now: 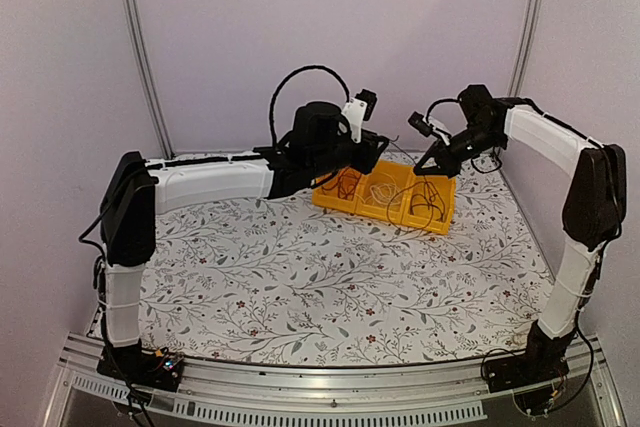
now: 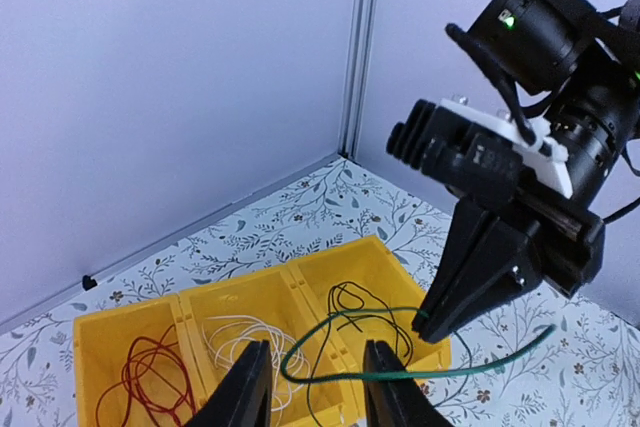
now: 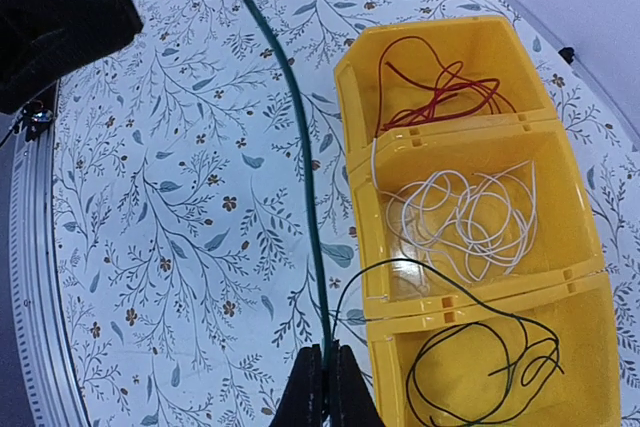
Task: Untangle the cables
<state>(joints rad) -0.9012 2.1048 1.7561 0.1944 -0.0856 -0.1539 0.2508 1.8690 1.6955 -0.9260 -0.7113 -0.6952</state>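
My right gripper is going to release the dark green cable inside the yellow tray's bin with the dark green loops [image 1: 431,204] [image 3: 500,369]. The green cable's held part now hangs in the air beside the tray.
A yellow three-bin tray [image 1: 380,215] sits at the back of the table. Its bins hold a red-brown cable [image 3: 440,92], a white cable [image 3: 470,217] and the loops of a dark green cable [image 3: 480,357], one in each. Part of the dark green cable [image 3: 300,147] hangs in the air beside the tray. My right gripper [image 3: 325,392] is shut on it, above the tray's green-cable end [image 1: 425,167]. My left gripper [image 2: 315,387] is open above the tray. The green cable [image 2: 340,379] loops across the gap between its fingers, then runs up to the right gripper [image 2: 440,312].
The table has a floral cloth [image 1: 300,277] and pale walls close behind and to the right. The tray [image 2: 230,282] lies at the back, a little right of centre. An aluminium rail [image 1: 320,387] runs along the near edge between the arm bases.
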